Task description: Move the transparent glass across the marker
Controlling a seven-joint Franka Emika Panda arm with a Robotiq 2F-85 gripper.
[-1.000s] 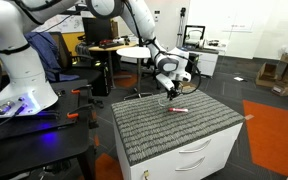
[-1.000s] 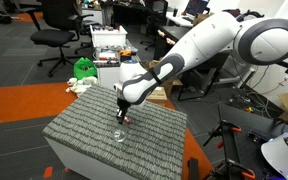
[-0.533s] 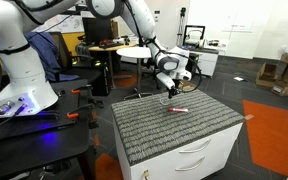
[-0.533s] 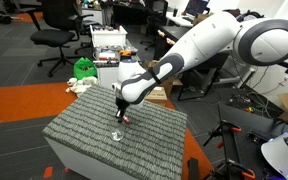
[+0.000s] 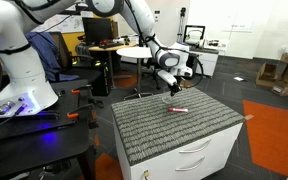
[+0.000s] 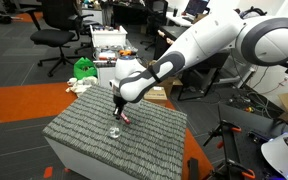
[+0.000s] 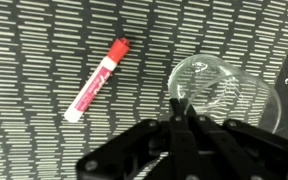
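My gripper has the glass. It will set the glass down on the mat between the marker and the mat's edge (image 5: 182, 122) (image 7: 29, 90) above the white drawers.
The marker (image 7: 97, 78), red with a white end, lies on the grey ribbed mat (image 7: 34, 60). It also shows in both exterior views (image 5: 178, 108) (image 6: 125, 117). The transparent glass (image 7: 224, 92) shows as a faint rim and outline to the right of the marker in the wrist view. It is a faint shape under the fingers in an exterior view (image 6: 114, 130). My gripper (image 7: 181, 122) is shut, its fingertips pinched on the glass's near rim. The gripper hangs about a glass's height above the mat in both exterior views (image 5: 170, 92) (image 6: 118, 108).
The mat covers a white drawer cabinet (image 5: 199, 155) with open floor around it. A robot base (image 5: 24, 70), office chairs (image 6: 54, 25) and desks stand behind. An orange carpet patch (image 5: 274, 130) lies beside the cabinet.
The gripper and the glass have shifted slightly sideways over the mat, away from the marker's side. The marker has not moved.
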